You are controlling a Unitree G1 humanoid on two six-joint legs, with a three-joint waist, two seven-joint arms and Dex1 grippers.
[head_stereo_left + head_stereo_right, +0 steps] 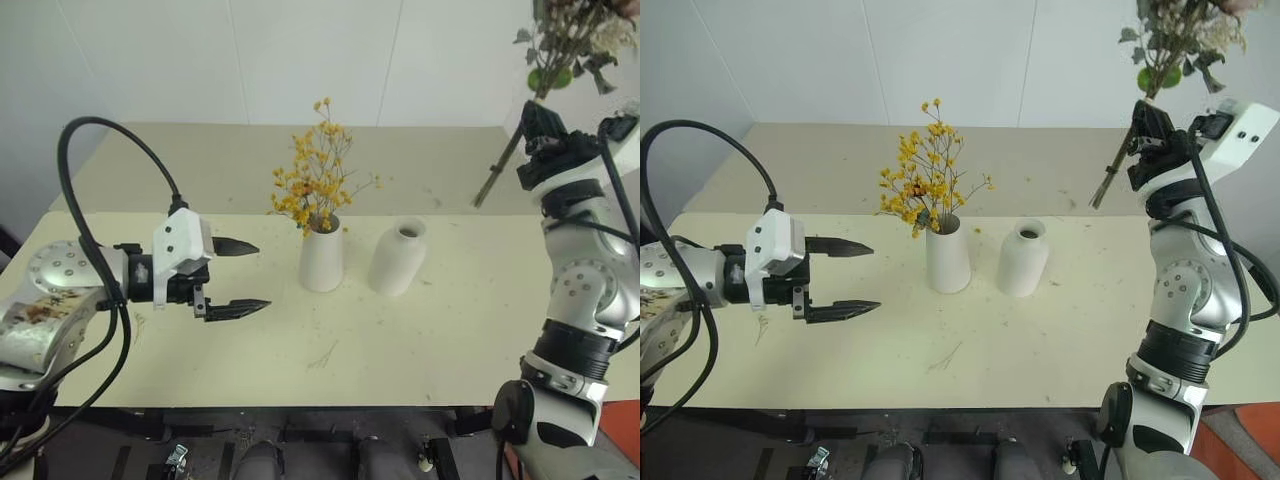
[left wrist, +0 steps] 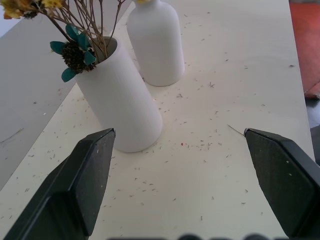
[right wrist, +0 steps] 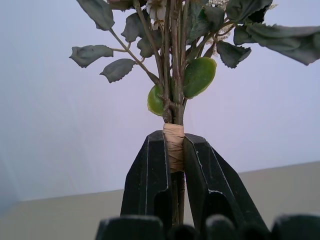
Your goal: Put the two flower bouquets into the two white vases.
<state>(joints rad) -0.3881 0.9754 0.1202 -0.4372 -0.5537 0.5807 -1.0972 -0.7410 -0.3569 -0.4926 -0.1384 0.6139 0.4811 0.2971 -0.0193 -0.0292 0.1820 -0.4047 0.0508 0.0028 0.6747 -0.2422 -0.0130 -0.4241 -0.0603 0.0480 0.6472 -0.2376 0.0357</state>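
Observation:
Next, I release the second bouquet from my right gripper in the empty opening of the rounder white vase (image 1: 409,230).
The yellow-orange bouquet (image 1: 315,182) stands upright in the straight white vase (image 1: 322,258) at the table's middle. Just right of it is the rounder white vase (image 1: 398,258), its mouth empty. My right gripper (image 1: 1145,128) is raised high at the far right, shut on the taped stems (image 3: 174,142) of the second bouquet (image 1: 575,40). Its green leaves and pale blooms point up, and its stem ends hang below the fingers, well above and right of the rounder vase. My left gripper (image 1: 262,275) is open and level, left of the straight vase (image 2: 120,100), with nothing between its fingers.
The pale table (image 1: 420,340) is sprinkled with small dried bits and a loose twig (image 1: 322,355) near the front. A lower ledge and a white wall lie behind the vases. Red floor (image 2: 305,45) shows beyond the table's front edge, at the right.

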